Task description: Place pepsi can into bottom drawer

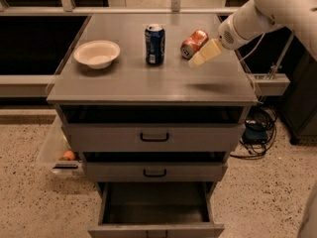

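My gripper will move next to the lower half of the pepsi can [155, 54], which is beside the red can lying on its side, and close there.
The pepsi can [155, 44] stands upright on the grey cabinet top [148, 78], near the back middle. The bottom drawer [156, 207] is pulled open below, its dark interior showing nothing inside. My gripper [202, 55] hangs above the cabinet top to the right of the pepsi can, about a can's width or more away, just in front of a red can [193, 43] lying on its side. It holds nothing that I can see.
A white bowl [97, 53] sits on the cabinet top at the left. Two shallower drawers with black handles [154, 137] are slightly open above the bottom one. A clear bin [62, 150] with fruit sits on the floor at the left; cables [257, 128] lie at the right.
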You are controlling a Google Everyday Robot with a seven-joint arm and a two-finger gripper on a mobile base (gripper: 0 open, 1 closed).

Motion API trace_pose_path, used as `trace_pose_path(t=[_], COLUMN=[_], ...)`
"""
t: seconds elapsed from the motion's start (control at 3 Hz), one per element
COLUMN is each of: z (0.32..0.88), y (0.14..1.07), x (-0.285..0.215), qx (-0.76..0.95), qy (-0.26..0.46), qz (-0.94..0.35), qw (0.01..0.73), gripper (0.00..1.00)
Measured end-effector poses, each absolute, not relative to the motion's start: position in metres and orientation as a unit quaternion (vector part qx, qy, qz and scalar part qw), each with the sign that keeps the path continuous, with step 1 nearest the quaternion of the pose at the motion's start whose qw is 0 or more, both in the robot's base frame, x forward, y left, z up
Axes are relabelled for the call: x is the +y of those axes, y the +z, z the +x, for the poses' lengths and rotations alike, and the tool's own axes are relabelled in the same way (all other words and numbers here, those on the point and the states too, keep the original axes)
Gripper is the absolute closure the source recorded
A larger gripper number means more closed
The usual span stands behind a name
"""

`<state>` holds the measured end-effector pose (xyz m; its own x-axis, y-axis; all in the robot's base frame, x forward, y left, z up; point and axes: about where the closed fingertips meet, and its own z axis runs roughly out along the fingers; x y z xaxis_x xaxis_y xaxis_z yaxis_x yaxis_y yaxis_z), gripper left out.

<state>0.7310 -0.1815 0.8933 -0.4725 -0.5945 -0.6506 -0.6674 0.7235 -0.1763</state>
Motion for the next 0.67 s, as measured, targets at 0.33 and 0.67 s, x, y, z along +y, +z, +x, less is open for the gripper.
trace_pose_path(t=[0.33,0.67], z=[0.751,0.769], y=[0.891,0.885], x=[-0.146,-0.102], qx=[0.839,0.821], qy=[0.073,0.101], qz=[-0.397,-0.425], qw=[0.366,0.369], gripper=[0.00,0.00])
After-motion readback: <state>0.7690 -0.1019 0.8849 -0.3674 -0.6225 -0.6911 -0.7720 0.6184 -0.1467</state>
